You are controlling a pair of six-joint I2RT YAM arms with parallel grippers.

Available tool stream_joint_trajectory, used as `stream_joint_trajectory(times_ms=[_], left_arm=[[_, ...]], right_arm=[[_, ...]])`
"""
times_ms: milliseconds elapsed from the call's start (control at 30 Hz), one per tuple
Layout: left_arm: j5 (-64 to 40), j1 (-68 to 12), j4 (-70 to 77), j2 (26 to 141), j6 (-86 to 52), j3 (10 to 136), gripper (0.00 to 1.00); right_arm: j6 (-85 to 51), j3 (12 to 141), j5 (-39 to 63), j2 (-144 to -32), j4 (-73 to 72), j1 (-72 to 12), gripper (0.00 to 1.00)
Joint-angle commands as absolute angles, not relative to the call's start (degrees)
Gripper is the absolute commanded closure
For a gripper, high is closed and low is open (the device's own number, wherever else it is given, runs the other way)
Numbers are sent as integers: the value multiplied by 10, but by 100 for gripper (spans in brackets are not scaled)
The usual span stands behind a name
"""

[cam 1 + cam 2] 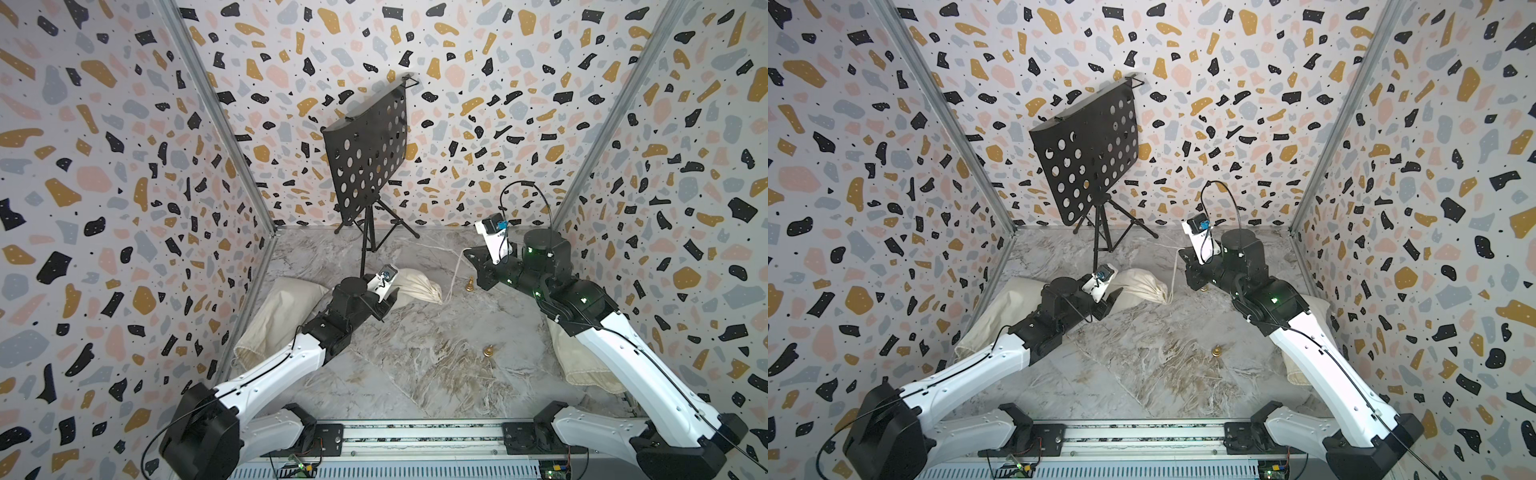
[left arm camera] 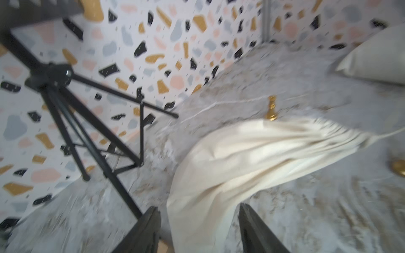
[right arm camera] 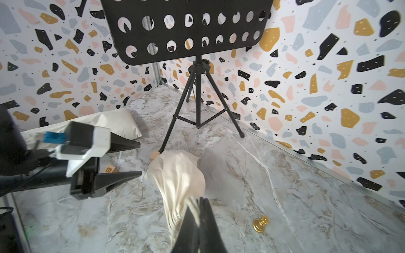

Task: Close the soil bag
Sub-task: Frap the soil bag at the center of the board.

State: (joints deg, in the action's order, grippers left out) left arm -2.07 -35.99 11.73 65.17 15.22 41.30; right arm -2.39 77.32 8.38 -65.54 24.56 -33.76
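The white drawstring [image 1: 453, 280] between the soil bag's gathered neck and my right gripper is the next thing that my left gripper needs to go to and close on.
The soil bag [image 1: 415, 286] [image 1: 1142, 286] is a cream cloth sack lying on the marble floor, its neck gathered tight. A white drawstring [image 1: 455, 274] runs from the neck up to my right gripper [image 1: 467, 253] [image 3: 201, 199], which is shut on that cord well above the gathered cloth. My left gripper [image 1: 388, 303] [image 2: 199, 210] is open. Its two dark fingers [image 2: 151, 227] stand apart on either side of the bag's [image 2: 241, 157] bottom end, with gaps to the cloth. The right wrist view shows the bag [image 3: 177, 175] and the open left gripper [image 3: 138, 158] beside it.
A black music stand [image 1: 365, 153] on a tripod stands at the back. Two gold chess pieces [image 1: 470, 284] [image 1: 488, 351] sit on the floor. Cream pillows lie by the left wall [image 1: 282, 320] and under the right arm [image 1: 582, 365]. Small wooden blocks [image 3: 154, 155] lie to the left of the bag, by the left arm.
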Motion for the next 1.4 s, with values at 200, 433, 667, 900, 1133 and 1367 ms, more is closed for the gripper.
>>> stream_joint_trajectory(times_ms=[200, 433, 667, 900, 1133, 1367], left_arm=[[-199, -433, 64, 726, 224, 533, 37], [-286, -453, 125, 792, 135, 591, 37], [-290, -454, 162, 846, 45, 647, 38], [-242, -451, 101, 901, 20, 746, 60], [-203, -437, 33, 873, 0, 790, 100], [-184, -406, -35, 834, -39, 841, 100]], right_arm=[[-31, 789, 96, -621, 243, -337, 100], [-31, 786, 93, -602, 245, -337, 100], [-36, 774, 108, -606, 238, -337, 100], [-39, 760, 112, -604, 228, -337, 100], [-22, 720, 75, -581, 221, -336, 77], [10, 579, 70, -509, 117, -336, 22]])
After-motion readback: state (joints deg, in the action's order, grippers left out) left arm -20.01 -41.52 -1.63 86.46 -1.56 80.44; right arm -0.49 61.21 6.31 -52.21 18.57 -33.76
